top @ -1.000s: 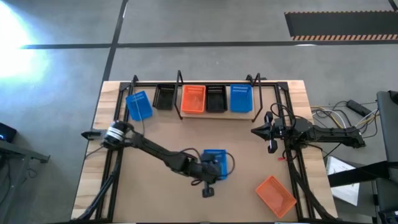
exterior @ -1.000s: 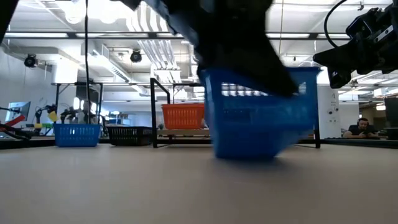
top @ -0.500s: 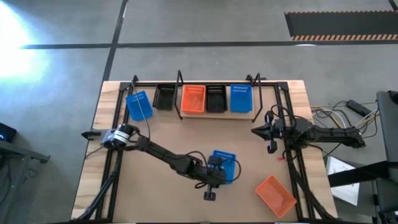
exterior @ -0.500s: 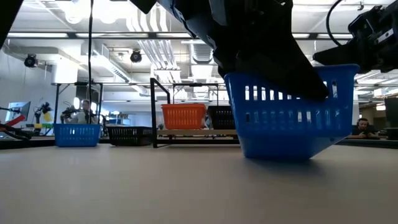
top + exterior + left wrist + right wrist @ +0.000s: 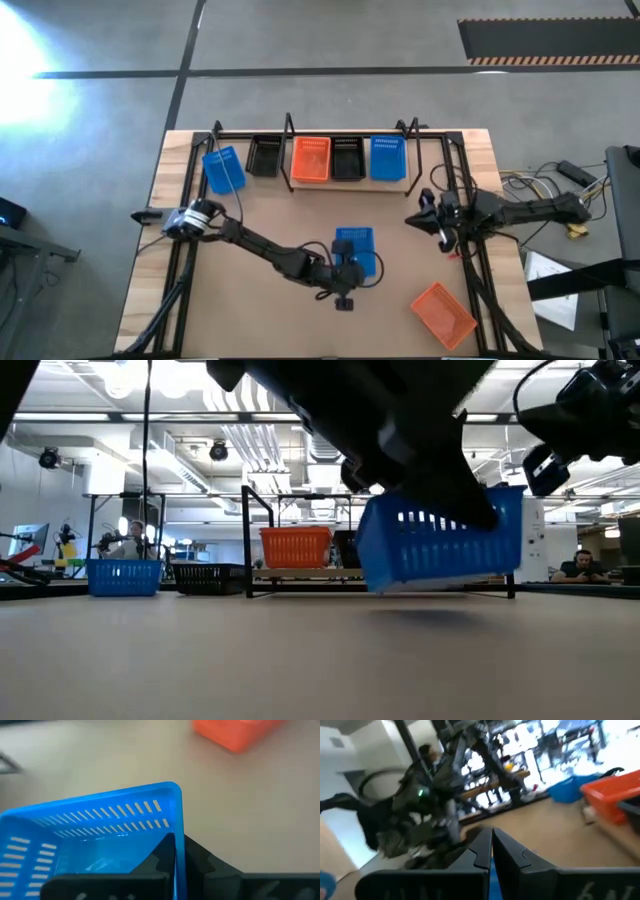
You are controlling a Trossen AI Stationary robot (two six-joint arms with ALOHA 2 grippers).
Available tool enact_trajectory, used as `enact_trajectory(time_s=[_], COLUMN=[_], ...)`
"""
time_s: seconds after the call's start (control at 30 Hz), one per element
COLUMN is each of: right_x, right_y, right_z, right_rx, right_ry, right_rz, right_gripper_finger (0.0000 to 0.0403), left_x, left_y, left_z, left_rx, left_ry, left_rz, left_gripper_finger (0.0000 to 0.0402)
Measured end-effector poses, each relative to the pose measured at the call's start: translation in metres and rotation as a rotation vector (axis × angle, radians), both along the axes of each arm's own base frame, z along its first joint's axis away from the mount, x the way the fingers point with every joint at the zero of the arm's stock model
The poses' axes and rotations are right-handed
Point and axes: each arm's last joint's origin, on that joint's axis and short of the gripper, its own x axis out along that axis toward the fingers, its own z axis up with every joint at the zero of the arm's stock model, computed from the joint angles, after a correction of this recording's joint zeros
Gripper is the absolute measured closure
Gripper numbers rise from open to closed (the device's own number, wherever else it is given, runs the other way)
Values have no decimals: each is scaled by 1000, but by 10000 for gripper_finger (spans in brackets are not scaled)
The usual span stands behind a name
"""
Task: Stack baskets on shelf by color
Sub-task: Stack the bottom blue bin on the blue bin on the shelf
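My right gripper grabs the held blue basket next, closing on the basket's near corner (image 5: 373, 273), beside the fingers of my left gripper.
My left gripper (image 5: 347, 272) is shut on a blue perforated basket (image 5: 356, 247) over the table's middle; the low view shows this basket (image 5: 440, 545) in the air and tilted. On the shelf (image 5: 425, 190) at the far edge stand an orange basket (image 5: 310, 158), a black basket (image 5: 263, 155) (image 5: 347, 157) and a blue basket (image 5: 387, 157); a second black basket stands on the table just left of the shelf. Another blue basket (image 5: 222, 168) sits by the shelf's left end. A second orange basket (image 5: 442, 312) lies on the table's near right. My right gripper (image 5: 420, 218) hovers shut at the right, holding nothing. My left gripper pinches the blue basket's wall just below the rim (image 5: 176, 827), close to a corner, with one finger inside (image 5: 160, 855) and one outside (image 5: 200, 860). The fingers come at its near end, slanting down. The basket is lifted clear of the table and tilted.
The shelf's black wire posts (image 5: 290, 128) stand up between the baskets. Black frame rails (image 5: 470, 270) run along the table's left and right sides. Open tabletop (image 5: 260, 215) lies between the shelf and the held basket. People and equipment show in the room beyond.
My left gripper has carried the blue basket first toward the table's right, then up and toward the far edge. The basket was already held tilted before and now hangs clear above the table. My right arm has swung slightly, its gripper rising a little and turning.
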Motion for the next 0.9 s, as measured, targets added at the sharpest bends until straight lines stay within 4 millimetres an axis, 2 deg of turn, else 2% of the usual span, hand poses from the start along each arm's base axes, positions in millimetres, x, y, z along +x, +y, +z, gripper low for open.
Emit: enact_trajectory(time_s=[0.2,0.4,0.53,0.7,0.9], right_x=[20,53,84,124,153], right_y=[24,50,67,90,114], right_z=[-17,5,12,25,38], right_rx=[-117,-336,-535,-724,-815], right_ry=[289,521,730,857,991], right_rz=[-11,6,49,129,197], right_gripper_finger=[393,371,326,267,237], left_x=[7,9,9,8,8], left_y=[18,25,25,25,25], left_z=[2,1,1,0,0], left_rx=[6,4,3,3,2], left_ry=[-25,-22,-22,-7,-18], left_rz=[71,83,82,76,81], left_gripper_finger=[401,401,401,402,402])
